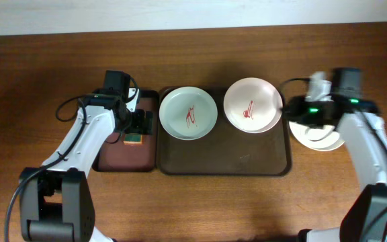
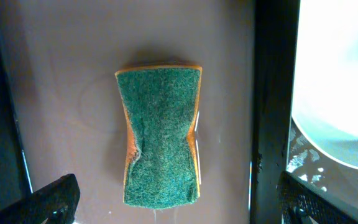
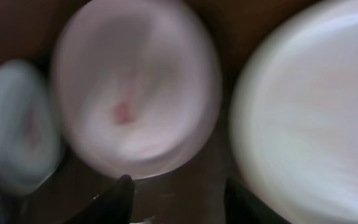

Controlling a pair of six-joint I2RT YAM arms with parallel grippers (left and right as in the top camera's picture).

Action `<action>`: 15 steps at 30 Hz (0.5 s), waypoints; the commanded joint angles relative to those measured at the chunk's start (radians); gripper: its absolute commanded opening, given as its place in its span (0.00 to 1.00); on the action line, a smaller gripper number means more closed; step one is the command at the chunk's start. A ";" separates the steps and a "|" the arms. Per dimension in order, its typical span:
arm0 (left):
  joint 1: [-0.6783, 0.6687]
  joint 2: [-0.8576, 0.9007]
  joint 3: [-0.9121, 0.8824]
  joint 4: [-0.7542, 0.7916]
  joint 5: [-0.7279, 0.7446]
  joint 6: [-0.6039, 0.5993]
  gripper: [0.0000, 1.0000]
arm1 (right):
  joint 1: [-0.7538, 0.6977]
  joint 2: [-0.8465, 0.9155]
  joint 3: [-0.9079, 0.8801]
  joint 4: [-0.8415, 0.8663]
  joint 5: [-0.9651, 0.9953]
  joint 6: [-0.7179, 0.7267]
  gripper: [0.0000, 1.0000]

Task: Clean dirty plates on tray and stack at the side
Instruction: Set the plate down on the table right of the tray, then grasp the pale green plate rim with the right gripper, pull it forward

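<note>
My right gripper needs to grip the rim of the pale green plate (image 1: 216, 114) (image 3: 59, 146) on the side that faces the white plate with the red smear.
Two plates with red smears lie on the dark brown tray (image 1: 224, 161): a pale green plate (image 1: 188, 113) at the left and a white plate (image 1: 251, 105) at the right. A third white plate (image 1: 324, 140) lies on the table right of the tray, partly under my right arm. My left gripper (image 1: 140, 124) is open above a green and yellow sponge (image 2: 161, 135) on the small maroon tray (image 1: 123, 156). My right gripper (image 1: 294, 109) is open and empty between the white plate (image 3: 135, 106) and the side plate (image 3: 316, 118); that view is blurred.
The pale green plate's rim (image 2: 340, 81) shows at the right of the left wrist view, past the maroon tray's black rim (image 2: 269, 112). The wooden table (image 1: 46, 81) extends around both trays.
</note>
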 commanded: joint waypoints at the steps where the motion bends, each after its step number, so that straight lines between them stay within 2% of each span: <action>1: -0.003 -0.010 0.005 0.000 0.011 0.008 0.99 | 0.212 -0.004 0.010 0.037 -0.021 -0.019 0.49; 4: -0.003 -0.010 0.005 0.000 0.011 0.008 0.99 | 0.411 0.077 0.009 0.134 -0.003 0.087 0.49; 6: -0.003 -0.010 0.005 0.000 0.011 0.008 0.99 | 0.463 0.122 0.009 0.191 0.000 0.121 0.49; 7: -0.003 -0.010 0.005 0.000 0.011 0.008 0.99 | 0.509 0.194 0.009 0.242 0.076 0.211 0.48; 12: -0.003 -0.010 0.005 0.000 0.011 0.008 1.00 | 0.541 0.334 0.009 0.348 0.133 0.332 0.41; 13: -0.003 -0.010 0.005 0.000 0.011 0.008 0.99 | 0.543 0.352 0.009 0.374 0.130 0.331 0.30; 15: -0.003 -0.010 0.005 0.000 0.011 0.008 0.99 | 0.542 0.352 0.009 0.383 0.145 0.331 0.16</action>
